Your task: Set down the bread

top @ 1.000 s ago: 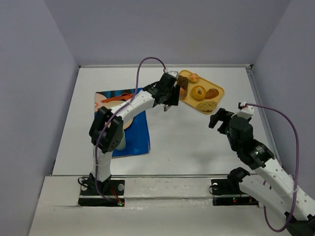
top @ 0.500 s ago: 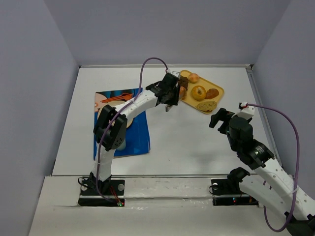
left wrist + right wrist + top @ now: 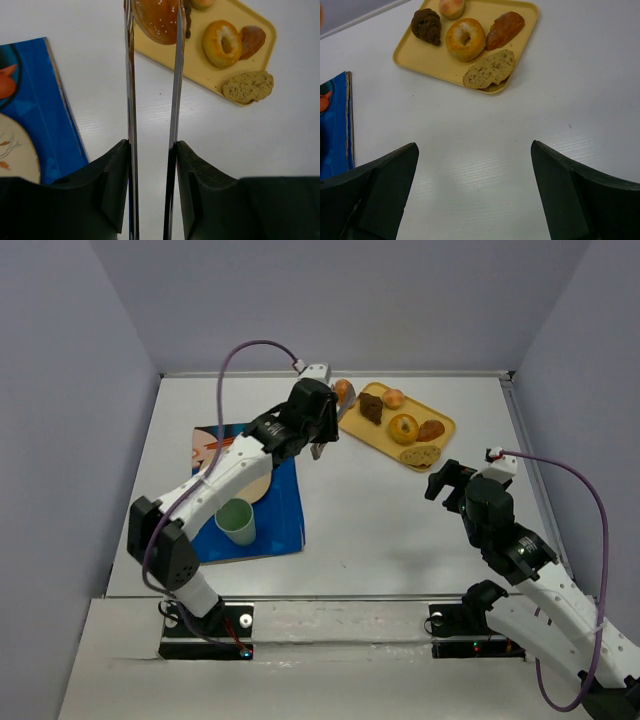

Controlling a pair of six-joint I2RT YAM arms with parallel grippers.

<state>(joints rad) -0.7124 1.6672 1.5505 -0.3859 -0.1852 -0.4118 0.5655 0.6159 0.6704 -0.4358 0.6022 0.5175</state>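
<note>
My left gripper is to let go of the bread on the plate (image 3: 234, 480) behind the green cup, over on the blue mat.
The bread (image 3: 157, 19) is a small oval golden-orange roll with a few seeds. It is clamped between the tips of metal tongs (image 3: 175, 90), above the yellow tray's left edge. In the top view the bread (image 3: 343, 390) sits just left of the tray (image 3: 447, 424). My left gripper (image 3: 152, 145) is shut on the tongs; in the top view it (image 3: 318, 422) hangs between the blue mat and the tray. My right gripper (image 3: 475, 150) is open and empty over bare table, and shows in the top view (image 3: 445, 480) in front of the tray.
The tray holds a ring bun (image 3: 403, 428), a dark pastry (image 3: 371, 408), a small pale bun (image 3: 394, 398), a brown piece (image 3: 431, 430) and a seeded slice (image 3: 420, 454). A blue mat (image 3: 285, 510) at left carries a plate (image 3: 15, 150) and a green cup (image 3: 236, 521).
My left arm has swung back and to the left, carrying the bread in the tongs off the tray to its left edge. The right arm has not moved.
</note>
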